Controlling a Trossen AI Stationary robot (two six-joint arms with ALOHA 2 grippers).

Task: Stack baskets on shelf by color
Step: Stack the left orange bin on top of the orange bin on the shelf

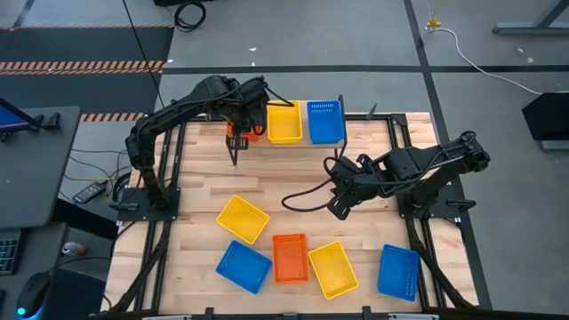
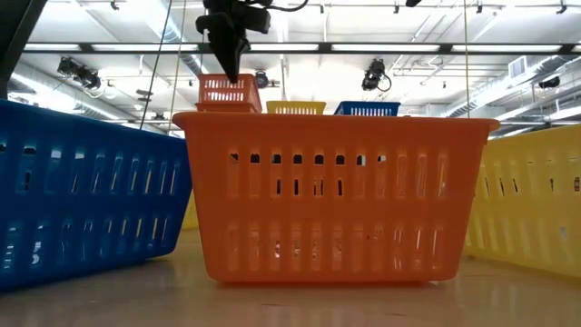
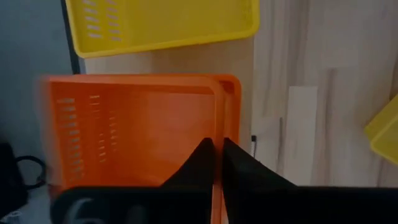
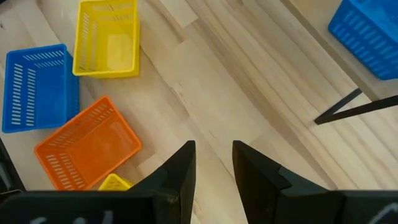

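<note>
The upper orange basket is sitting high in the lower orange basket, so my left gripper will regrip the upper orange basket's rim (image 3: 219, 118) and tilt it to seat it.
My left gripper (image 1: 238, 133) is at the left end of the shelf (image 3: 186, 62) by the table's far edge, shut on an orange basket (image 3: 137, 124). A second orange rim (image 3: 231, 106) shows just outside it, so this basket sits over another orange one (image 2: 222, 107). A yellow basket (image 1: 284, 122) and a blue basket (image 1: 325, 122) stand beside them on the shelf. My right gripper (image 4: 214, 162) is open, hanging over bare table right of centre (image 1: 338, 206), touching nothing. My left gripper pinches the orange basket's short end wall at its rim (image 3: 219, 127), one finger inside the basket and one outside. The fingers (image 3: 199, 162) come from above, pointing down. The basket sits level over the second orange basket; whether it rests in it I cannot tell.
Several baskets lie on the near half of the table: yellow (image 1: 242, 219), blue (image 1: 243, 266), orange (image 1: 289, 258), yellow (image 1: 332, 268) and blue (image 1: 397, 271). Bare tabletop (image 1: 284, 173) lies between them and the shelf. A black cable (image 1: 307, 196) loops by the right arm.
</note>
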